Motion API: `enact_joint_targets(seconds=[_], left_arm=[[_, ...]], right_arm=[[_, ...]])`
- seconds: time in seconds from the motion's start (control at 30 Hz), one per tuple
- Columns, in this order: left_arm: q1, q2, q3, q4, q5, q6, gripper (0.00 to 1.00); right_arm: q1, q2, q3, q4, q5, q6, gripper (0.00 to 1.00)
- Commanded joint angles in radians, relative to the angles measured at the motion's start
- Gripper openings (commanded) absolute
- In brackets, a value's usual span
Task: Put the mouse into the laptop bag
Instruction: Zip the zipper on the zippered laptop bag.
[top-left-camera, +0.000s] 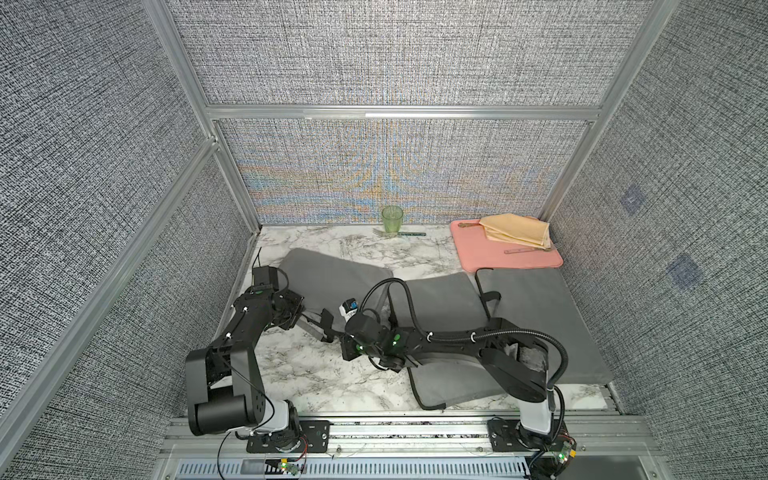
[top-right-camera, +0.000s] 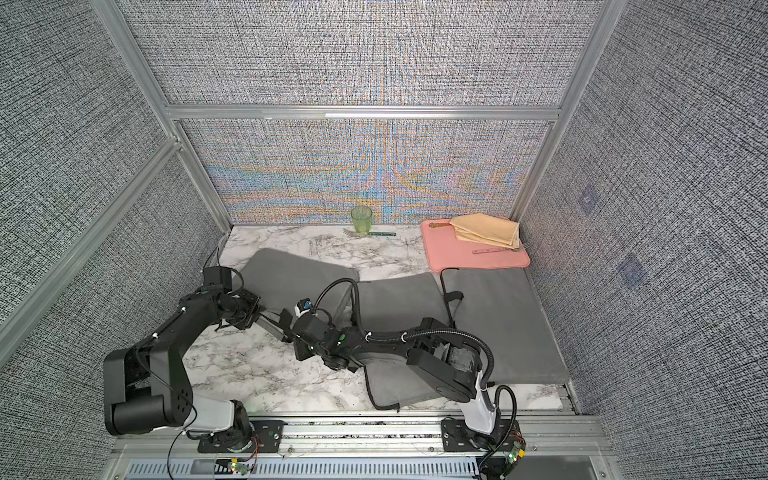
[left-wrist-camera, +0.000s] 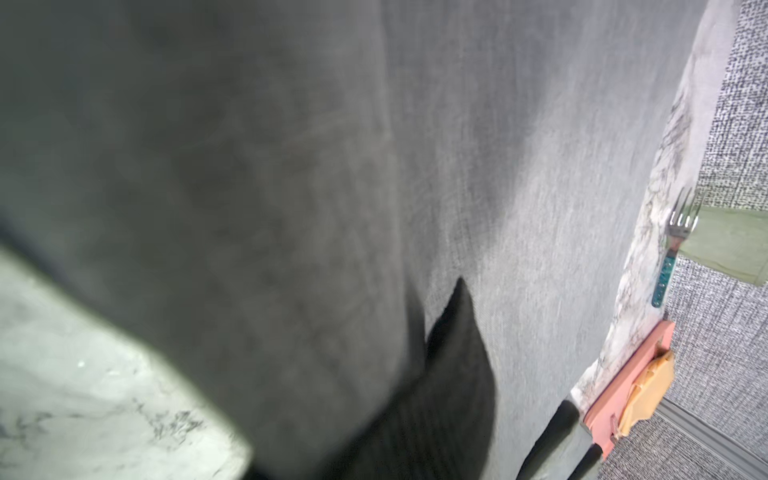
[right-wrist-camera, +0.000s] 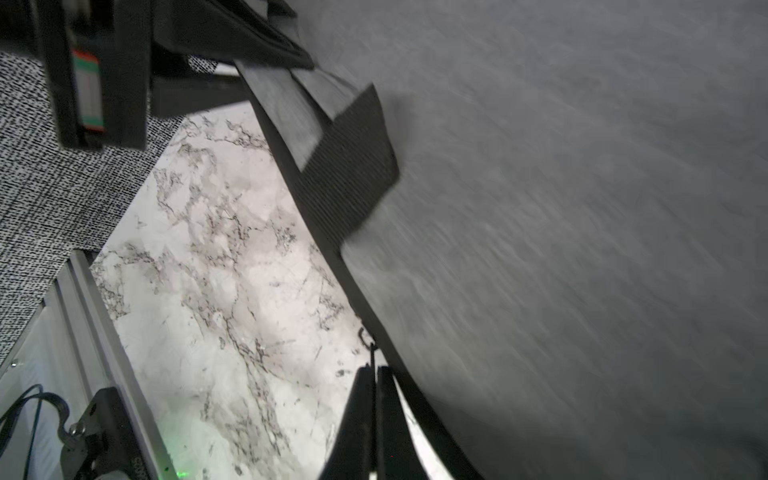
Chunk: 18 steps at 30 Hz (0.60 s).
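The bag's edge beyond the black webbing strap is in my left gripper, so to steady the bag, my left gripper should grab the bag's edge nearer the zipper pull (right-wrist-camera: 344, 272).
The grey laptop bag (top-left-camera: 436, 301) lies open to the left, and a separate grey bag lies at mid-table. The mouse is out of view in every frame. My left gripper (top-left-camera: 309, 320) is shut on the bag's near edge, beside a black webbing strap (right-wrist-camera: 349, 174). Grey fabric (left-wrist-camera: 498, 166) fills the left wrist view and hides the jaws there. My right gripper (right-wrist-camera: 374, 370) is shut on the bag's thin zipper pull, just below its small ring (right-wrist-camera: 365, 337). In a top view the right gripper (top-left-camera: 336, 334) sits close to the left one.
A third flat grey bag (top-left-camera: 540, 324) lies at the right. A pink mat (top-left-camera: 505, 253) with a folded tan cloth (top-left-camera: 517, 230) sits at the back right. A green cup (top-left-camera: 392, 219) and a fork (top-left-camera: 399, 234) stand by the back wall. Fabric walls enclose the marble table (top-left-camera: 316, 374).
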Motion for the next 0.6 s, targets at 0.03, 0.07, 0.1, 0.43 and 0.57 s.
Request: enact_joint_targets(seconds=[0.03, 0.07, 0.1, 0.43, 0.57], left_arm=[[0.028, 0.059, 0.094, 0.021, -0.064, 0.050, 0.00], [0.036, 0.077, 0.113, 0.020, -0.056, 0.054, 0.00], [0.043, 0.092, 0.131, 0.023, -0.045, 0.062, 0.00], [-0.007, 0.273, 0.344, -0.070, 0.005, 0.090, 0.91], [-0.016, 0.144, 0.196, -0.101, 0.008, 0.066, 0.99]], right_arm=[[-0.009, -0.045, -0.084, -0.014, 0.040, 0.028, 0.00], [-0.009, -0.056, -0.099, -0.009, 0.042, 0.023, 0.00], [-0.007, -0.063, -0.106, -0.009, 0.039, 0.016, 0.00], [0.041, 0.039, 0.067, -0.025, -0.062, -0.047, 0.00], [0.039, 0.077, 0.152, -0.047, -0.037, -0.067, 0.00]])
